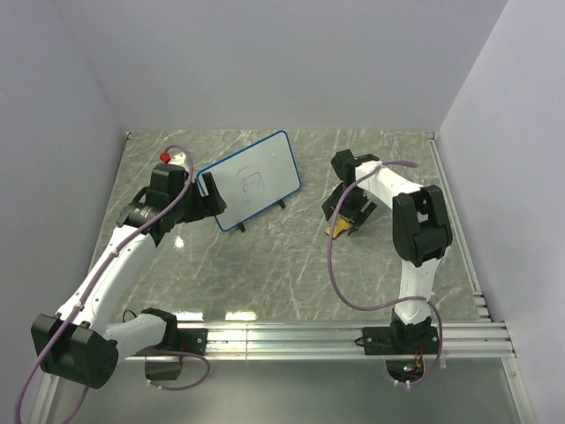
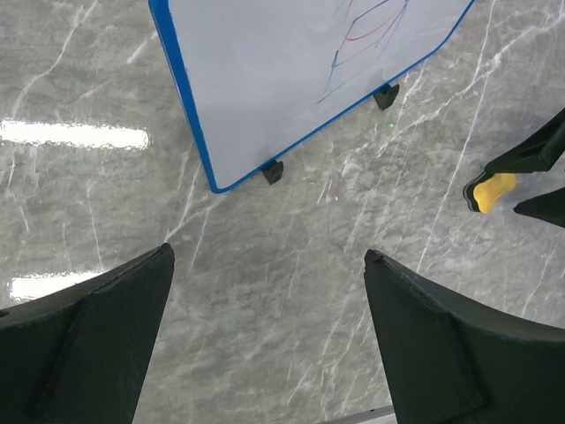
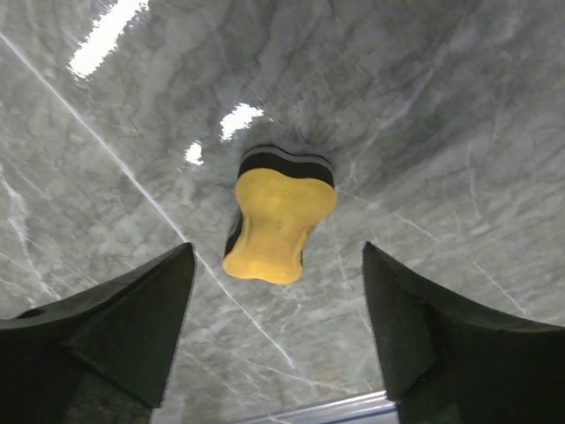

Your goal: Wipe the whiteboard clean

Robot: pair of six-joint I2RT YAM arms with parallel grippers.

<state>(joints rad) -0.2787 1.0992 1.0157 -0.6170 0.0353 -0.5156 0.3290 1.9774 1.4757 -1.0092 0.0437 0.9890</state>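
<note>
My right gripper needs to line up with the eraser, as it lies crooked to that gripper's fingers, and close on the eraser's narrow middle [image 3: 274,228].
The whiteboard [image 1: 252,181], white with a thin blue frame and small black feet, stands tilted on the table at centre left with a dark scribble on it. It also shows in the left wrist view [image 2: 291,71]. My left gripper [image 1: 210,199] is open and empty at the board's left end; its fingers [image 2: 97,309] frame bare table. The yellow-and-black eraser [image 3: 278,216] lies flat on the table. My right gripper [image 1: 347,219] is open just above it, apart from it. The eraser also shows in the top view [image 1: 338,228] and the left wrist view [image 2: 490,192].
The grey marble table [image 1: 282,265] is walled at the back and both sides. A metal rail [image 1: 291,338] with the arm bases runs along the near edge. Bright light reflections lie on the table.
</note>
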